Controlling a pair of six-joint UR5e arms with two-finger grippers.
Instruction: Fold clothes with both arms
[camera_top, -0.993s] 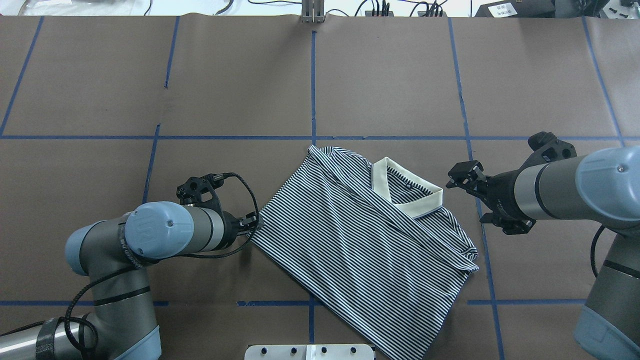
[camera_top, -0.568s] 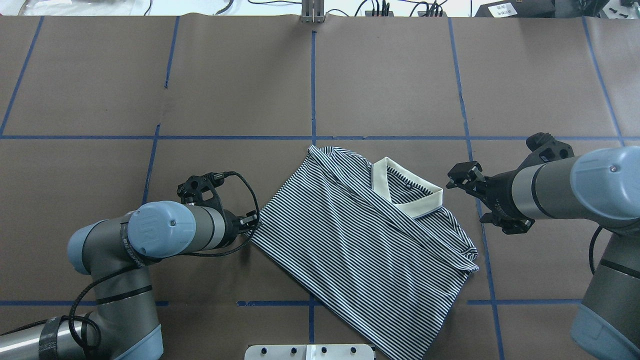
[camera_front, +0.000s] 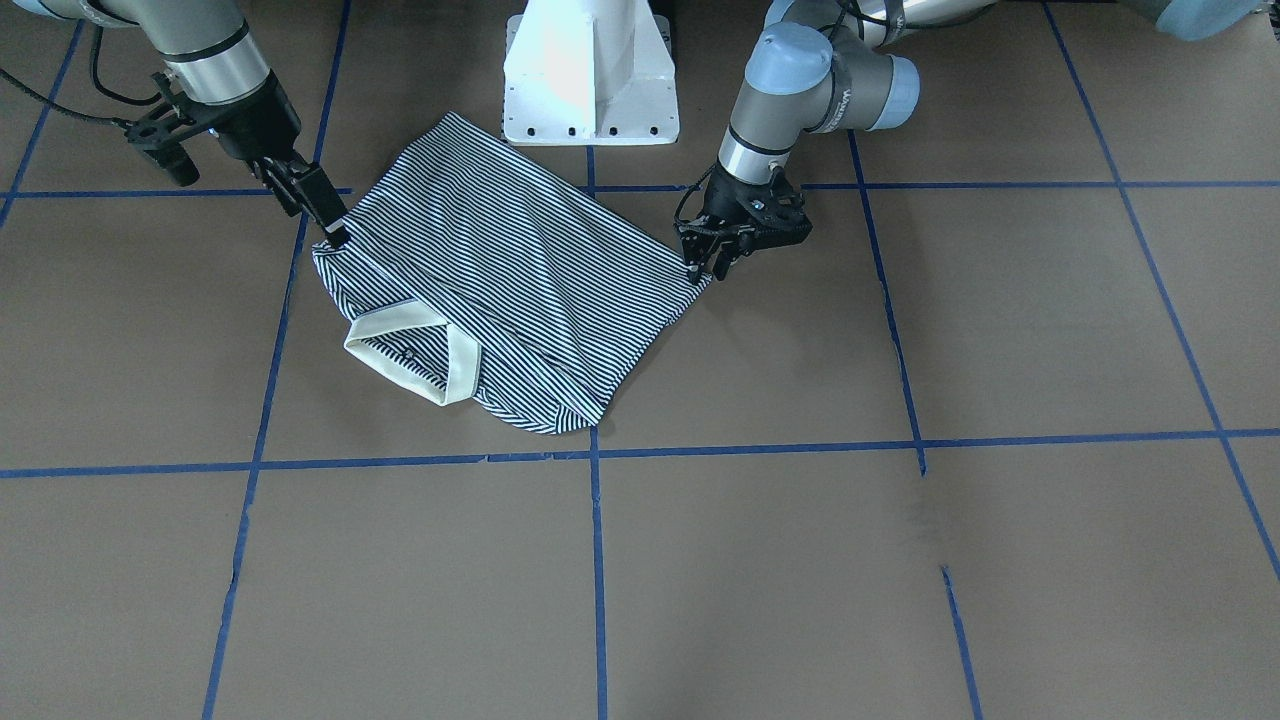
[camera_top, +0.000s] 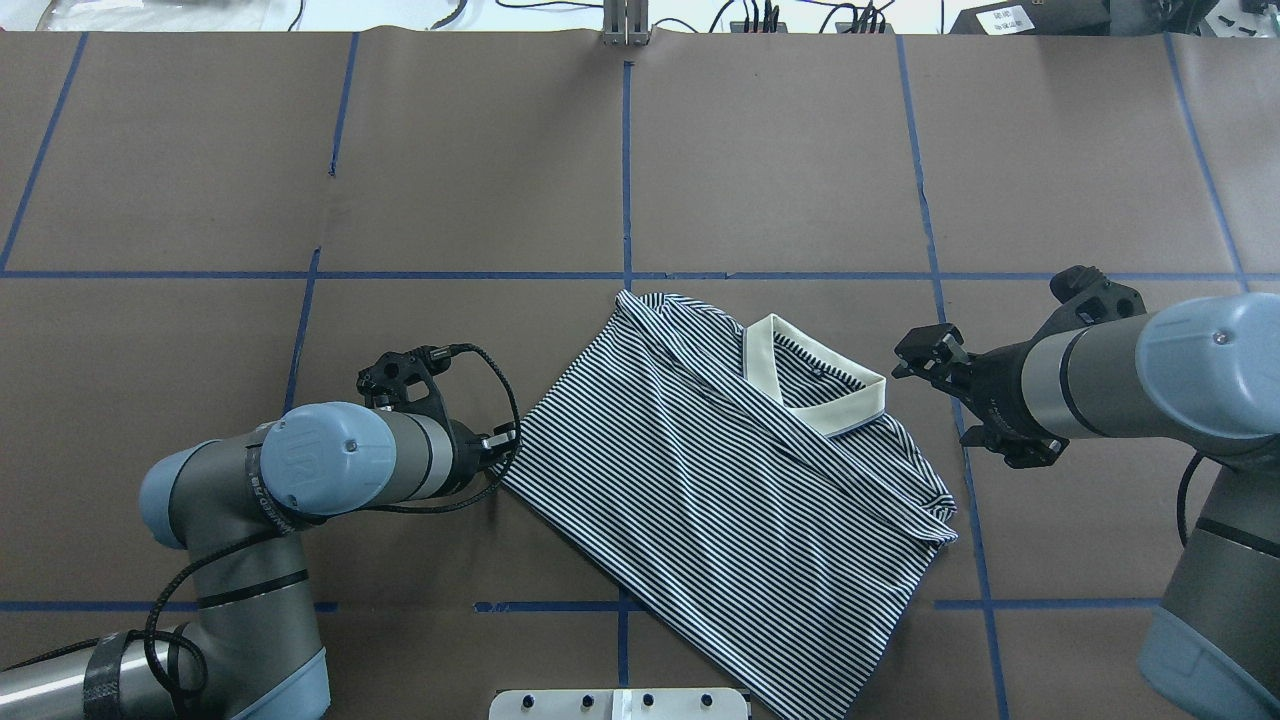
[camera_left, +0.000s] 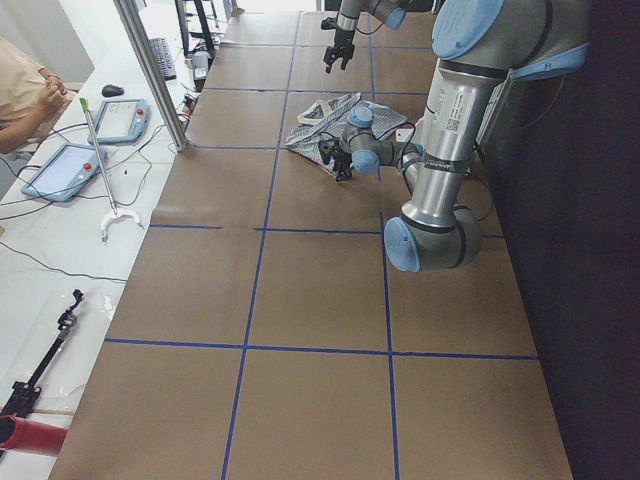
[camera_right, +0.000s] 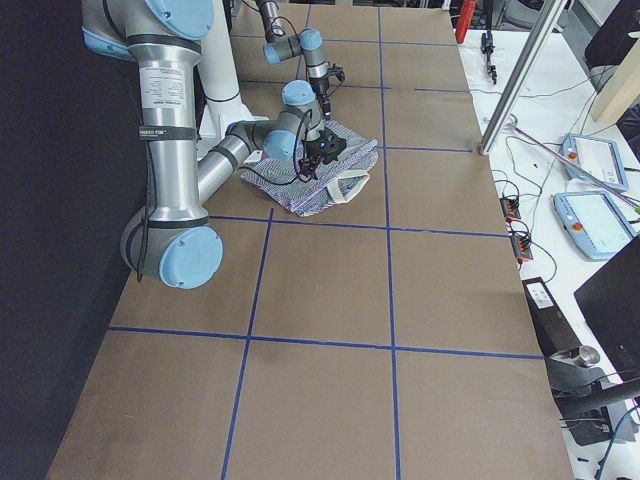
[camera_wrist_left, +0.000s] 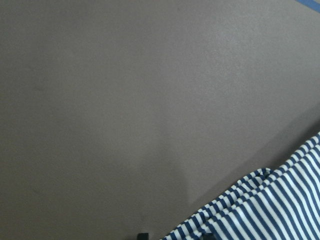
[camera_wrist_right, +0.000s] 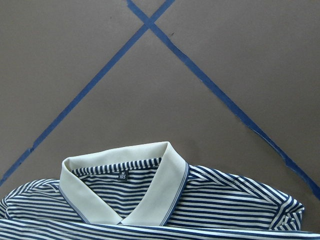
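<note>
Next, my left gripper lets go of the shirt's hem corner on the brown table (camera_front: 811, 577) between the middle blue line and the short tape.
The striped polo shirt (camera_top: 720, 480) lies partly folded on the brown table, its cream collar (camera_top: 815, 385) toward my right arm. My left gripper (camera_front: 698, 268) points down at the shirt's hem corner with its fingers still apart at the fabric. The left wrist view shows that corner (camera_wrist_left: 270, 210) bunched at the bottom edge. My right gripper (camera_front: 333, 236) hovers well above the shoulder edge beside the collar (camera_front: 415, 355). Its jaws are wide open. The right wrist view shows the collar (camera_wrist_right: 150, 185) but no fingers.
The white pedestal base (camera_front: 590, 70) stands just behind the shirt's hem. Blue tape lines (camera_top: 626, 180) grid the table. A metal post (camera_top: 625, 25) stands at the far edge. A side bench holds tablets (camera_left: 60, 165) and cables, and a person (camera_left: 25, 85) sits there.
Both arms have shifted only slightly, the left elbow a little to the right and the right elbow a little inward. The shirt has not moved.
</note>
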